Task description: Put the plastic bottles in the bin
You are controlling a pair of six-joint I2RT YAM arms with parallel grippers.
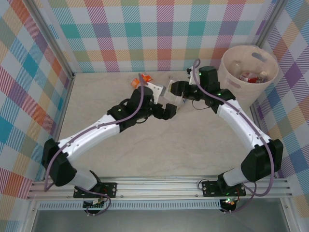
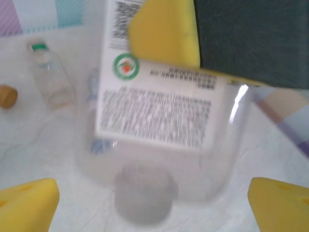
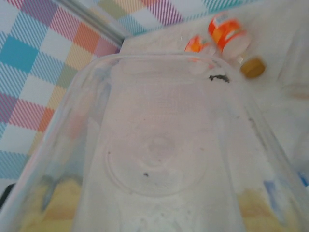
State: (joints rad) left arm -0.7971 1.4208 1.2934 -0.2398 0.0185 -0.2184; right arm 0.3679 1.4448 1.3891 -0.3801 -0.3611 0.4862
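The robot's right gripper will release the large clear bottle on top of the bottles inside the cream bin point(image 1: 241, 68).
A large clear plastic bottle with a white printed label point(image 2: 154, 113) hangs between the two arms above the middle of the table, its pale cap point(image 2: 145, 198) pointing at my left gripper point(image 2: 154, 203). My left gripper point(image 1: 166, 110) is open, with its yellow fingertips point(image 2: 26, 203) wide apart and off the bottle. My right gripper point(image 1: 175, 94) is shut on the bottle's lower body. The bottle's base point(image 3: 154, 159) lies between its yellow pads point(image 3: 58, 203). The cream bin point(image 1: 231, 79) stands at the far right with bottles point(image 1: 251, 76) inside.
Two orange-labelled bottles point(image 3: 227, 34) lie near the back wall, with a brown cap point(image 3: 253, 67) beside them. A small clear bottle with a green cap point(image 2: 48, 72) lies on the table. Checked walls close in the table at the back and on both sides.
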